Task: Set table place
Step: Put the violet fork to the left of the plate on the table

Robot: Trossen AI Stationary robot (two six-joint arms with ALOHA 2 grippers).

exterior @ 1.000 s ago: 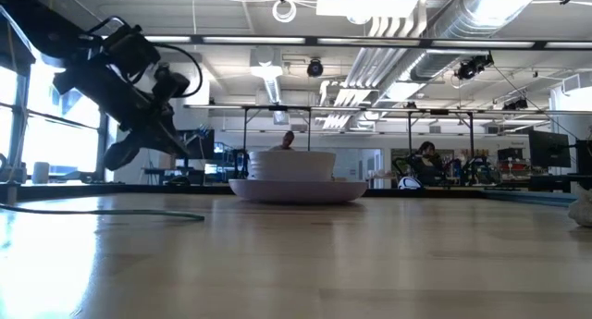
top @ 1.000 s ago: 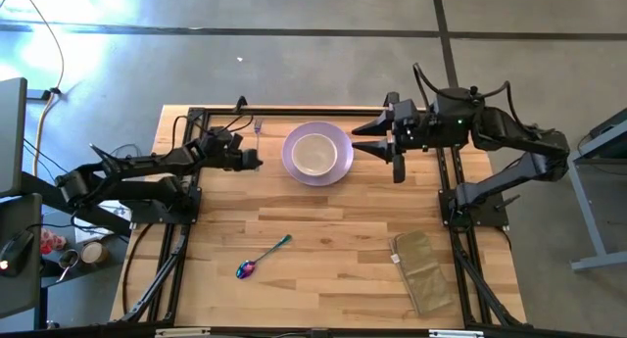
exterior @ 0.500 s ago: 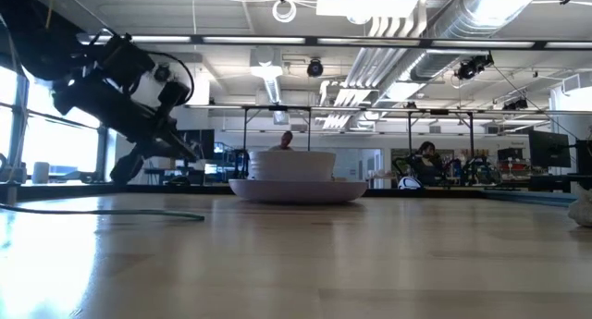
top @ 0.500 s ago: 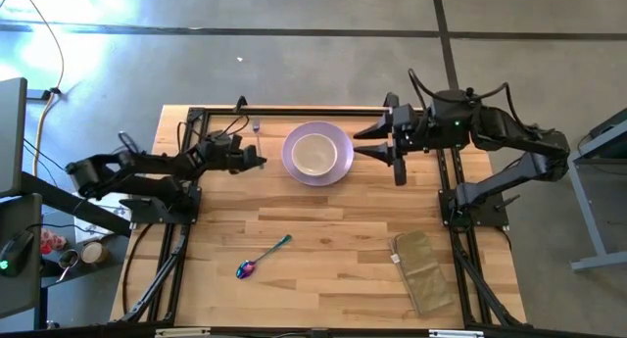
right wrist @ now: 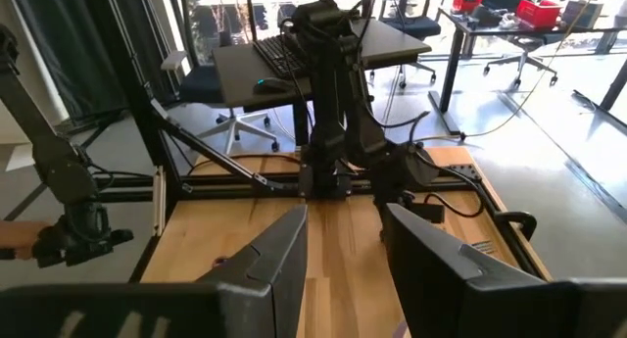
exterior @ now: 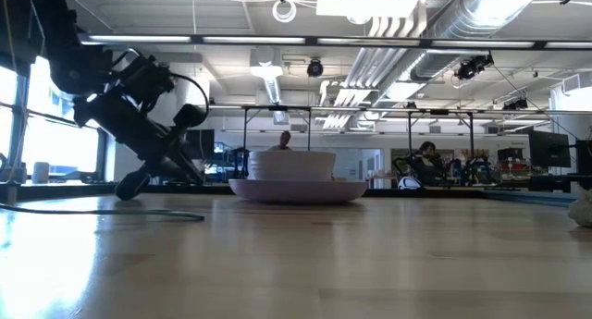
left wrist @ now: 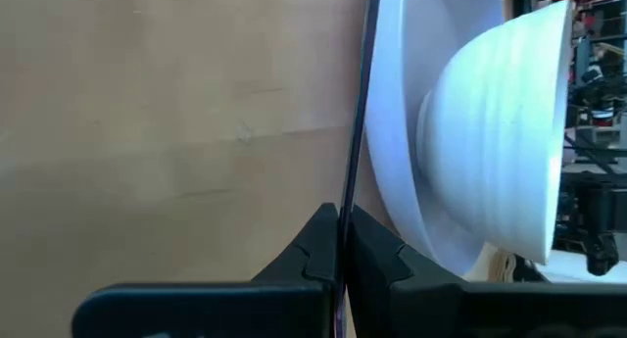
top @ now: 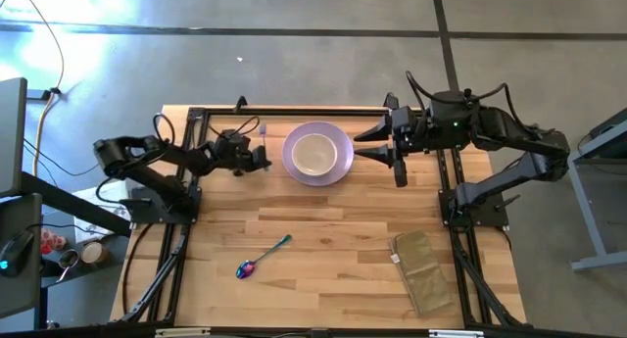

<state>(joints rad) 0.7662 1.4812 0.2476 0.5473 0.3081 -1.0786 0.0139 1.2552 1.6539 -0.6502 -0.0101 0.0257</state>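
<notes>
Next, I let go of the fork with my left gripper on the bare wood (top: 267, 146) (left wrist: 309, 132) close beside the rim of the lavender plate.
The lavender plate (top: 290, 158) lies at the table's far middle with the cream bowl (top: 313, 154) standing on it; both show in the low view (exterior: 296, 190) (exterior: 294, 164). The thin fork (top: 263, 132) is just left of the plate. My left gripper (top: 259, 156) is low over the table (top: 323, 230) and shut on the fork. My right gripper (top: 364, 142) is open and empty, right of the plate. The purple-blue spoon (top: 260, 260) lies on the table near its front. My left gripper pinches the fork between its two shut fingers (left wrist: 313, 250). The fork shows edge-on as a thin dark line (left wrist: 346, 203) running out from the fingertips past the plate's rim (left wrist: 392, 132). The gripper slants down to the tabletop (exterior: 129, 183). I cannot tell whether the fork is clear of the table.
A tan folded cloth (top: 423, 269) lies at the table's near right. A black metal frame (top: 294, 111) runs along the far edge and both arm bases. Bare wood lies between the plate and the spoon.
My left gripper has gone down from above the table to the tabletop beside the plate, while the arm's elbow has swung toward the far edge. My right gripper has kept still.
</notes>
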